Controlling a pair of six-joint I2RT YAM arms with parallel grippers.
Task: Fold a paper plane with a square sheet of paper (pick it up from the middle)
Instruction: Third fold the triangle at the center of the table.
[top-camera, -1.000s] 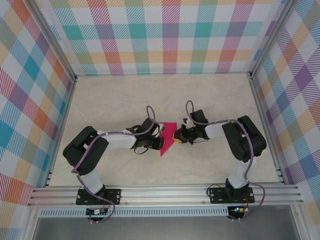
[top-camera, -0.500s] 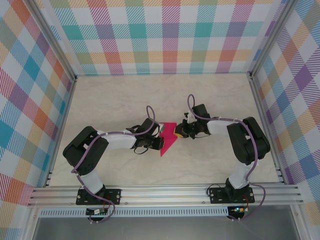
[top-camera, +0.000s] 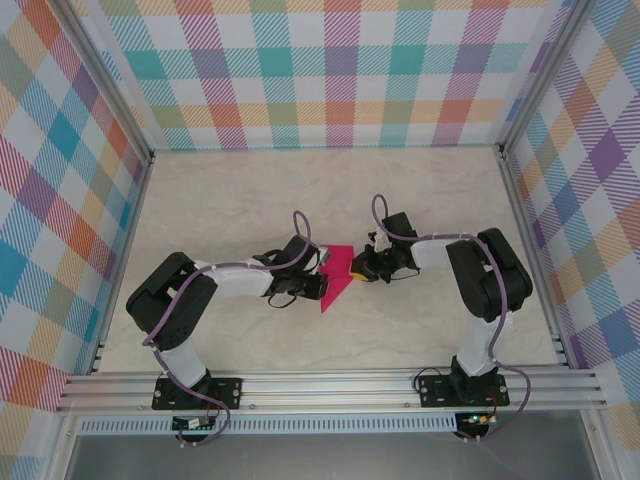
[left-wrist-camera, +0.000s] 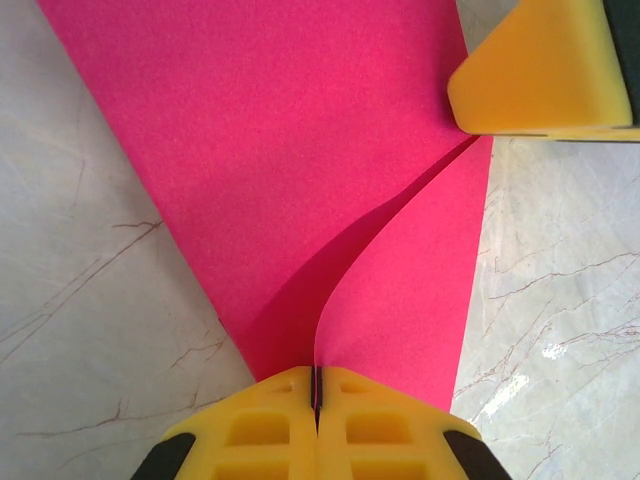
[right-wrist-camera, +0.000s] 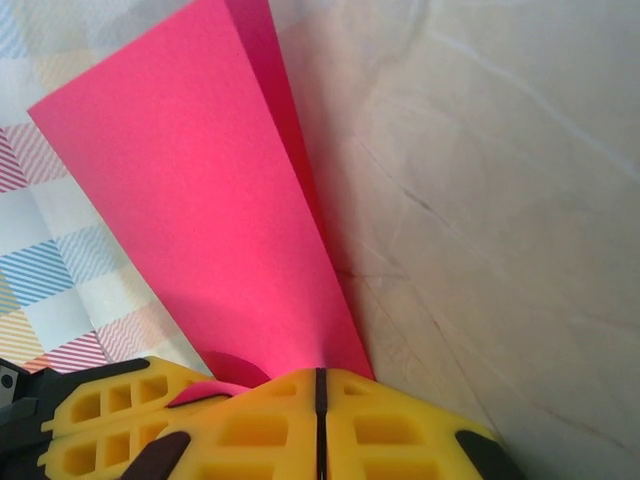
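Note:
Next, my left gripper takes the paper nearer its pointed tip (top-camera: 323, 307) while my right gripper presses the flap flat, as the flap's edge bulges up from the paper.
The square sheet of paper (top-camera: 336, 276) is magenta-pink and folded into a pointed shape at the table's middle, between my two grippers. My left gripper (top-camera: 319, 284) comes at it from the left. In the left wrist view its jaws (left-wrist-camera: 317, 385) are shut on the edge of a raised flap of the paper (left-wrist-camera: 300, 150). My right gripper (top-camera: 359, 268) meets the sheet from the right, and its yellow fingertip (left-wrist-camera: 535, 70) touches the flap's far end. In the right wrist view the right gripper (right-wrist-camera: 320, 388) is shut, with the paper (right-wrist-camera: 220, 220) rising straight out of its tips.
The pale marble table (top-camera: 230, 200) has bare room behind and to both sides of the arms. Plaid walls (top-camera: 340, 70) close it in on three sides, and an aluminium rail (top-camera: 330, 385) runs along the near edge.
The right arm shifted slightly back and right, then returned a little toward the paper. The left arm and the sheet have stayed put.

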